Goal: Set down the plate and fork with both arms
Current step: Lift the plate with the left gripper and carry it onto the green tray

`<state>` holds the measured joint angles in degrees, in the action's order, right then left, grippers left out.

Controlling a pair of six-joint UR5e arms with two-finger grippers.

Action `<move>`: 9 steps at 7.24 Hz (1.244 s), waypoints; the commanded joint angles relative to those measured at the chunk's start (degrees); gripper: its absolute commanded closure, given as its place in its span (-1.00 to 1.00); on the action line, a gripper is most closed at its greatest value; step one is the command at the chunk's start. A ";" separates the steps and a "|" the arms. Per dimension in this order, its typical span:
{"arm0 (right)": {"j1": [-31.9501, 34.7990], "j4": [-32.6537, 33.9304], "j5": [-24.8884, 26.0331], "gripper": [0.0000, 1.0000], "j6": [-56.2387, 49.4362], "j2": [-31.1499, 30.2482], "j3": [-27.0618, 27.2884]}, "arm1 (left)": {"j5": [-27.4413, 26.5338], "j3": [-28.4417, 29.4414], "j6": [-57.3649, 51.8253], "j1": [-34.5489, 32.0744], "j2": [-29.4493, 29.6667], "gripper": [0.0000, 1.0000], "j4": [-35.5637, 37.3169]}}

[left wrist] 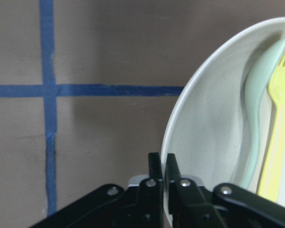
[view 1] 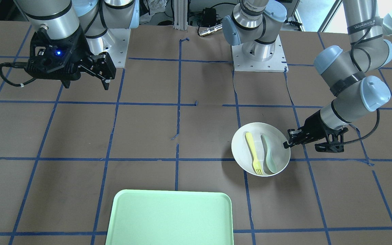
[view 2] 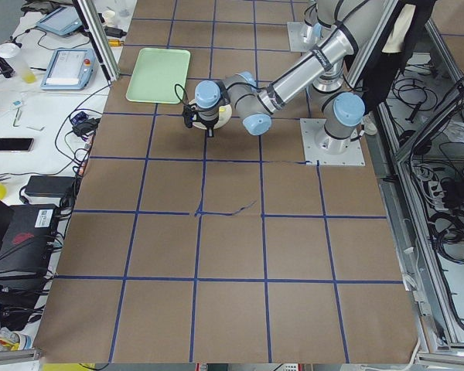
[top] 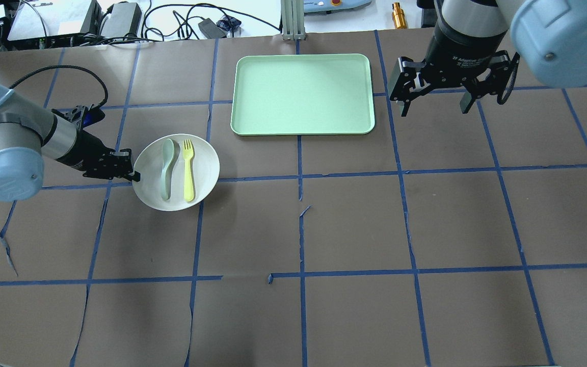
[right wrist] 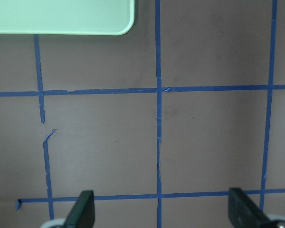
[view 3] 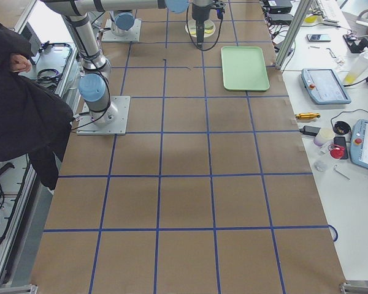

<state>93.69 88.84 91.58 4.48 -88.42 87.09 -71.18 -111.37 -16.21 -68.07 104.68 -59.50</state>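
Note:
My left gripper is going to release its hold on the white plate and leave it in the middle of the mint-green tray (view 1: pixel 173 223).
The round white plate (top: pixel 202 171) is held just above the table left of centre, also seen in the front view (view 1: pixel 240 149) and left wrist view (left wrist: pixel 204 123). On it lie the pale-yellow fork (top: pixel 188 171) (view 1: pixel 253 153) (left wrist: pixel 275 133) and a grey-green spoon (top: pixel 166 168) (view 1: pixel 268 153). My left gripper (top: pixel 131 173) (view 1: pixel 287 142) (left wrist: pixel 162 164) is shut on the plate's left rim. My right gripper (top: pixel 433 107) (view 1: pixel 105 76) (right wrist: pixel 161 216) is open and empty, high above the table to the right of the tray.
A mint-green rectangular tray (top: pixel 302 94) (view 1: pixel 172 217) lies at the table's far middle. Blue tape lines mark a grid on the brown table (top: pixel 354 229). A person in black (view 3: pixel 24 116) stands by the robot's base. Cables and devices lie beyond the far edge.

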 commanded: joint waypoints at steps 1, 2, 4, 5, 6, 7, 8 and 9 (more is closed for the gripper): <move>0.00 0.02 0.00 -1.00 0.00 0.00 0.00 | 2.09 10.50 6.35 -7.92 5.59 1.00 -0.78; 0.00 0.02 0.00 -1.00 0.00 0.00 0.00 | 5.23 15.69 6.54 -9.52 9.71 1.00 -2.09; 0.00 0.02 0.00 -1.00 0.09 0.00 0.00 | 4.65 27.55 8.71 -16.19 18.67 1.00 -2.63; 0.00 -0.06 0.00 -1.00 0.00 0.00 0.00 | 4.56 33.27 9.52 -17.96 21.85 1.00 -5.68; 0.00 0.02 0.00 -1.00 0.09 0.00 0.00 | 4.21 37.50 11.70 -19.80 24.76 1.00 -6.32; 0.00 0.02 0.00 -1.00 0.09 0.00 0.00 | 3.68 41.11 13.12 -21.48 27.92 1.00 -6.33; 0.09 0.02 0.00 -1.00 0.09 0.00 0.00 | 2.02 45.24 14.87 -23.32 31.25 1.00 -6.33; 0.09 -0.06 0.00 -1.00 0.09 0.00 0.00 | 1.83 48.67 16.28 -24.73 34.07 1.00 -6.41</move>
<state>93.75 88.84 91.58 4.57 -88.42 87.10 -68.59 -67.27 -1.81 -90.85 135.02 -65.78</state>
